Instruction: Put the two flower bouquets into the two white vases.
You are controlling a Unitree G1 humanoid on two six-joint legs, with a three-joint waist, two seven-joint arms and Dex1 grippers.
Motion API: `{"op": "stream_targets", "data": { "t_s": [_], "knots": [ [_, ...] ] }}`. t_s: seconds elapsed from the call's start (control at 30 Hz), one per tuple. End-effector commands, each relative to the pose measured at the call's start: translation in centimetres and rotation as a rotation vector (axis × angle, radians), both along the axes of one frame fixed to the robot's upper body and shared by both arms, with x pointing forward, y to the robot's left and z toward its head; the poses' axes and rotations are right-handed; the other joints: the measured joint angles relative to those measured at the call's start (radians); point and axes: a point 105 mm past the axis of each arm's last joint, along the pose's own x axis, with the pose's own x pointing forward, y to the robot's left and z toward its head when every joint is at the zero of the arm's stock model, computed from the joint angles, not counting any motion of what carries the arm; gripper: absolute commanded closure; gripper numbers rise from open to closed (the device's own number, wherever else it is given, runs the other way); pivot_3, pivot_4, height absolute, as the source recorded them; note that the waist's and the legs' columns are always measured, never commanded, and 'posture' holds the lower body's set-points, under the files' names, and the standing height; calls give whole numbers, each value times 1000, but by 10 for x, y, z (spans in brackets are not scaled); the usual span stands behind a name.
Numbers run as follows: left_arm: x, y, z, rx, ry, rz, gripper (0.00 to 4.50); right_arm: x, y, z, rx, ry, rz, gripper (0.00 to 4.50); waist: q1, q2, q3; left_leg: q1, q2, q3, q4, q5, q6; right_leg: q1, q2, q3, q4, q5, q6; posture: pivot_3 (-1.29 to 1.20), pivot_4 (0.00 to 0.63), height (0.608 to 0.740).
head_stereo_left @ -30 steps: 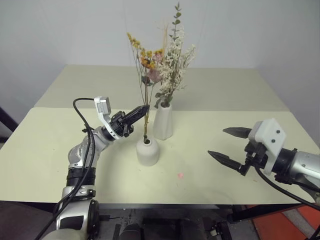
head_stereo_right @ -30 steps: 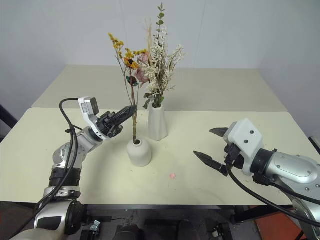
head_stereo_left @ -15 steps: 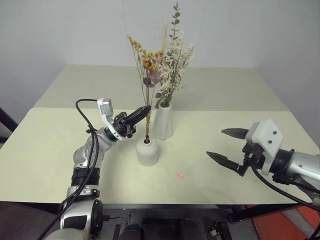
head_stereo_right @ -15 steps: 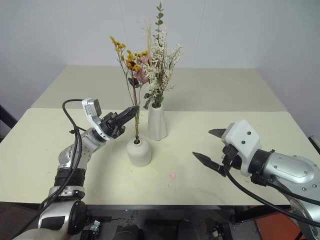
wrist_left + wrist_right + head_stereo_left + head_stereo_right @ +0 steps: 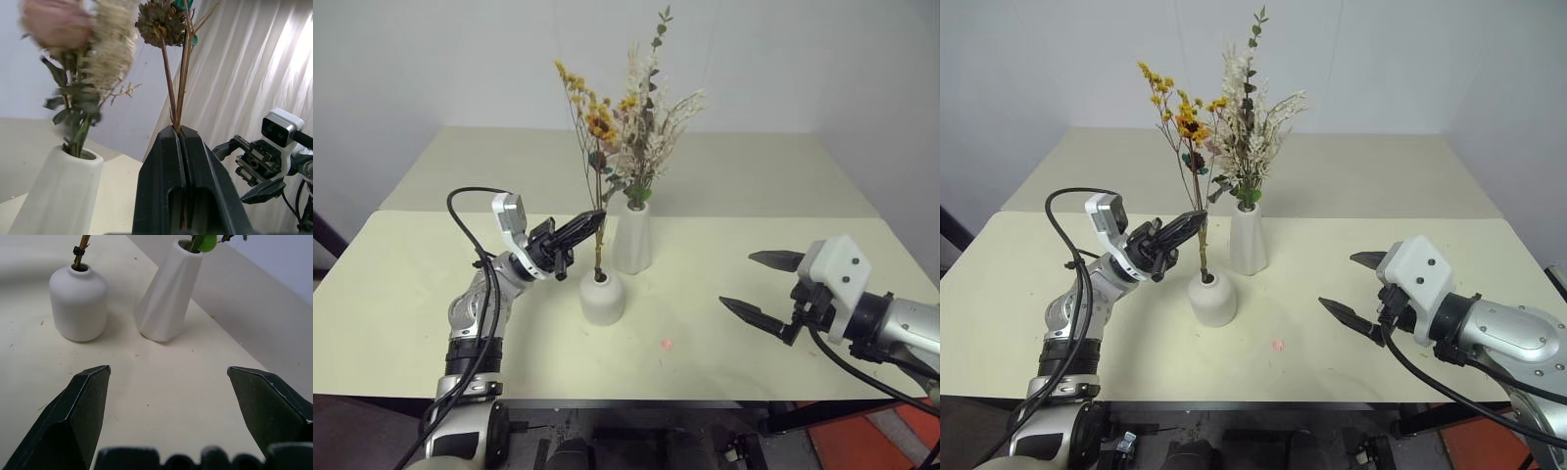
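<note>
Next, I let the thin sprig go from my left gripper down inside the hole of the short squat vase (image 5: 601, 278).
The tall tapered white vase (image 5: 632, 235) stands mid-table and holds the large dried bunch (image 5: 651, 117) of plumes and leaves. In front of it sits the short squat vase (image 5: 603, 299). The thin sprig with orange-yellow flowers (image 5: 590, 113) stands with its stem end in that vase's hole. My left gripper (image 5: 597, 217) is shut on the sprig's stems (image 5: 177, 100) a little above the squat vase. My right gripper (image 5: 762, 284) hangs open over the table to the right, well apart from both vases (image 5: 78, 301), with nothing between its fingers.
The pale yellow-green table (image 5: 724, 176) is made of two joined tops, with a seam running across behind the vases. A small red spot (image 5: 667, 345) lies on it in front of the squat vase. White walls close off the back.
The sprig's flower head has swung toward the left, away from the large bunch, with the left gripper still shut on its stem. The right gripper has stayed put.
</note>
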Motion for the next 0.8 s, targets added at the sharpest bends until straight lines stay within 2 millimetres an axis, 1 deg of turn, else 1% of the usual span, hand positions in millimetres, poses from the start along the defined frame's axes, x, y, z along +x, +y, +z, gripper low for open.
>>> {"op": "stream_targets", "data": {
  "t_s": [0.03,0.27,0.6,0.8],
  "knots": [
    [-3,-1,2,11,-47,5,4490,0,-1,8,-11,-50,-3,0,0,0,0,0,0,0,0,0,0,0,0,0,0,0,0,0,150,740],
    [-6,-7,-6,35,-52,-7,4490,0,-1,7,-16,-48,-9,0,0,0,0,0,0,0,-1,0,0,0,0,0,0,0,0,0,150,740],
    [-7,-5,-11,61,-50,9,4490,-1,-3,6,-16,-43,-12,0,0,0,0,0,0,0,-1,0,0,0,0,0,0,0,0,0,150,740],
    [-9,-9,-21,104,-69,21,4490,-1,-3,6,-16,-44,-9,0,0,0,0,0,0,0,-1,0,0,0,0,0,0,0,0,0,150,740]
  ]
}}
